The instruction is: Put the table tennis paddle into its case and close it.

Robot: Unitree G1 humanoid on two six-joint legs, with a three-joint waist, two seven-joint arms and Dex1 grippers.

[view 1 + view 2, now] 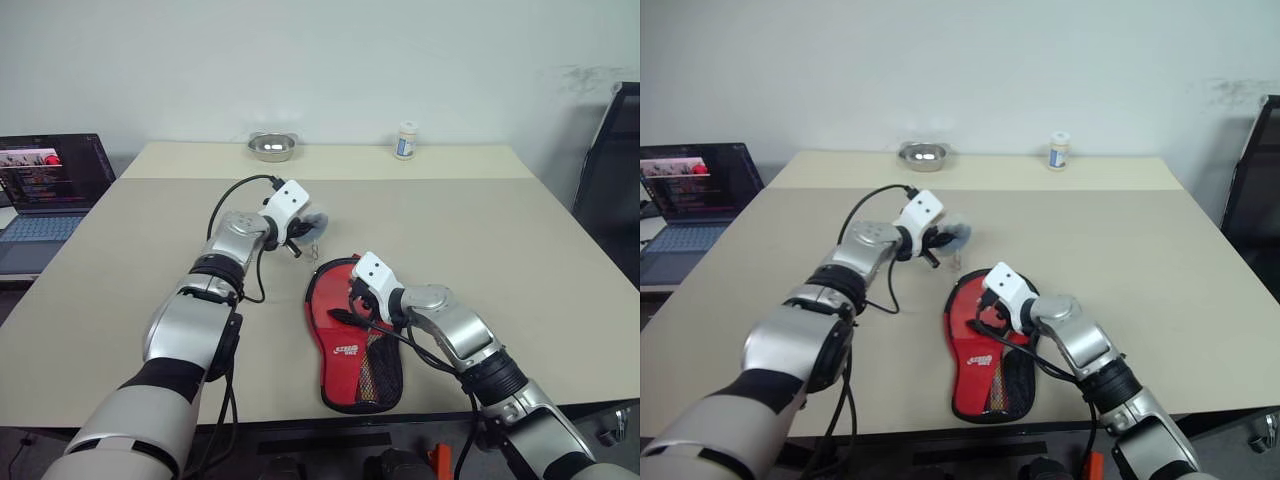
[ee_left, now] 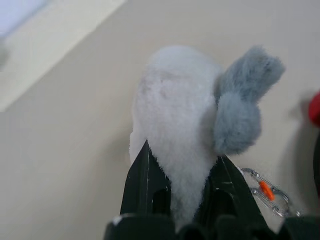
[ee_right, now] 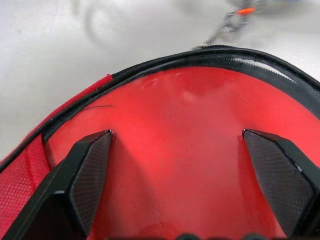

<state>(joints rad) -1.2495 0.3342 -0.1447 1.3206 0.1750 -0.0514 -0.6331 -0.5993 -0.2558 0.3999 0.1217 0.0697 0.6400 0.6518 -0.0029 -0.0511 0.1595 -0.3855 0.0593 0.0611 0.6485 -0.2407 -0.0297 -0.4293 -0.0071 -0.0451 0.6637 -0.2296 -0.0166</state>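
The robot's left gripper will let go of the fluffy charm on the bare table (image 1: 403, 231) between the case and the small white bottle.
The case (image 1: 352, 352) lies flat on the table near the front edge, red side up with its logo and black mesh pocket showing. Inside its black zip edging (image 3: 260, 62) a smooth red surface (image 3: 180, 105) shows, which looks like the face of the table tennis paddle; the handle is hidden. My right gripper (image 3: 176, 134) hovers open just over that red surface, fingers spread wide with nothing between them. Beyond the case's round end, my left gripper (image 2: 182, 150) is shut on a fluffy white and grey charm (image 2: 175, 100), which has a metal clasp (image 2: 265, 192) hanging from it.
A metal bowl (image 1: 271, 147) and a small white bottle (image 1: 405, 141) stand at the far edge of the table (image 1: 480, 230). An open laptop (image 1: 45, 190) sits off to the left. A black chair (image 1: 615, 170) stands at the right.
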